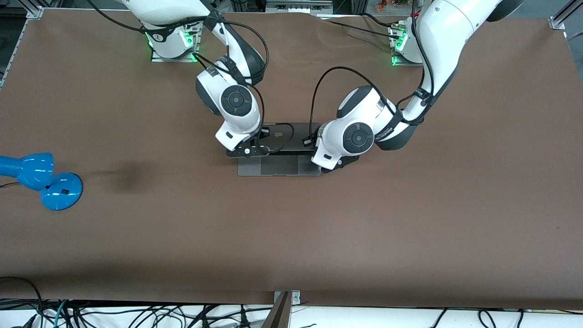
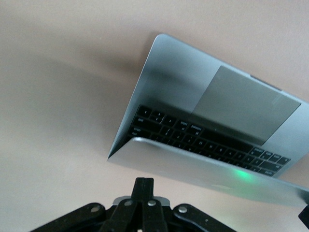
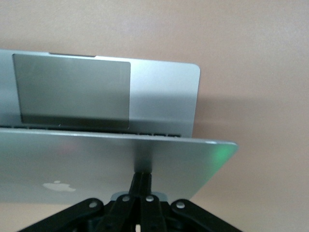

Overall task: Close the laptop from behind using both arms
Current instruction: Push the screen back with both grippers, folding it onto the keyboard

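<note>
Next, I push down the grey laptop's lid with my left gripper, flat over the keyboard and trackpad [image 1: 279, 149] [image 2: 229, 130].
The grey laptop [image 1: 278, 165] lies in the middle of the table with its lid tilted low over the keyboard, apple logo facing up. My right gripper [image 1: 247, 152] is shut, and its fingertips [image 3: 142, 178] press on the lid's outer face near the logo. My left gripper [image 1: 332, 167] is shut at the lid's corner toward the left arm's end. In the left wrist view its fingertips [image 2: 144, 183] sit just off the lid's edge. I cannot tell if they touch it. That view shows the laptop [image 2: 241, 101] with keyboard and trackpad under the lid. The right wrist view shows the laptop [image 3: 96, 159] lid over the trackpad.
A blue lamp [image 1: 45, 180] lies on the brown table [image 1: 410, 218] toward the right arm's end. Both arms' cables loop over the laptop's hinge side. Cables hang under the table's edge nearest the front camera.
</note>
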